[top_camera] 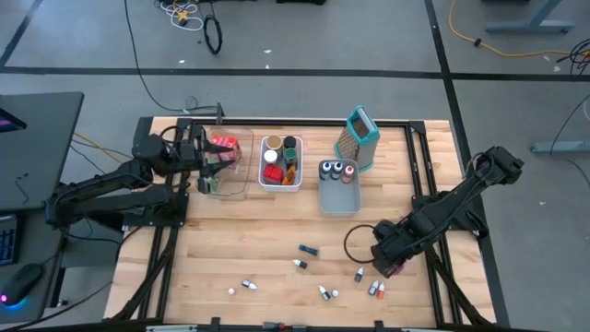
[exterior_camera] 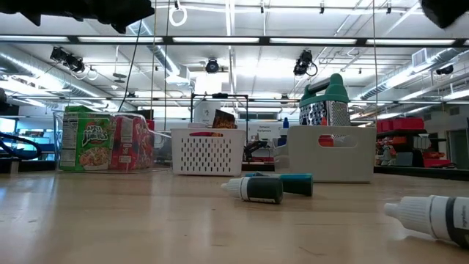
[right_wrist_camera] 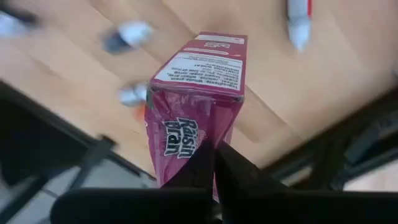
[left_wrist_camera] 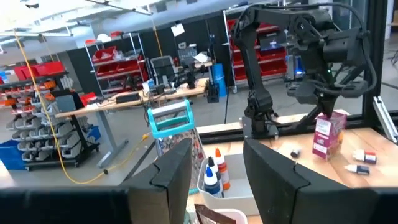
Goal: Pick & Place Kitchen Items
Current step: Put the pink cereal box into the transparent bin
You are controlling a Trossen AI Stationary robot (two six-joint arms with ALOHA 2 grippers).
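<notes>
Next, I set the pink packet, now upright near the table's front, down with my right gripper on the table point(top_camera: 300, 208) next to the grey bin's near corner, just before the white bin.
A pink Raisin Bran packet point(right_wrist_camera: 196, 106) stands upright near the table's right front, with my right gripper point(right_wrist_camera: 214, 155) shut on its top from above; from across the table the packet point(left_wrist_camera: 328, 134) shows below that gripper point(left_wrist_camera: 326, 109). Small white and dark bottles point(top_camera: 309, 250) lie on their sides across the near half of the table. My left gripper point(left_wrist_camera: 217, 180) hangs level over the clear bin point(top_camera: 241, 175) at the far left, open, with nothing between its fingers. In that bin stand a green packet point(exterior_camera: 84, 147) and a red packet point(exterior_camera: 132, 147). My right gripper pinches the pink packet's upper end point(right_wrist_camera: 205, 146) between its two fingers, which nearly meet there. The fingers come from above, pointing steeply down. The packet hangs upright below them; whether its lower end point(left_wrist_camera: 324, 155) rests on the table, I cannot tell.
A white bin point(top_camera: 265, 181) with round jars, a grey bin point(top_camera: 337, 201) with small bottles and a tall metal grater point(top_camera: 358, 138) with a teal top stand along the far side. Loose bottles point(top_camera: 375, 289) lie close to the right gripper. Black frame rails point(top_camera: 442, 166) edge the table.
</notes>
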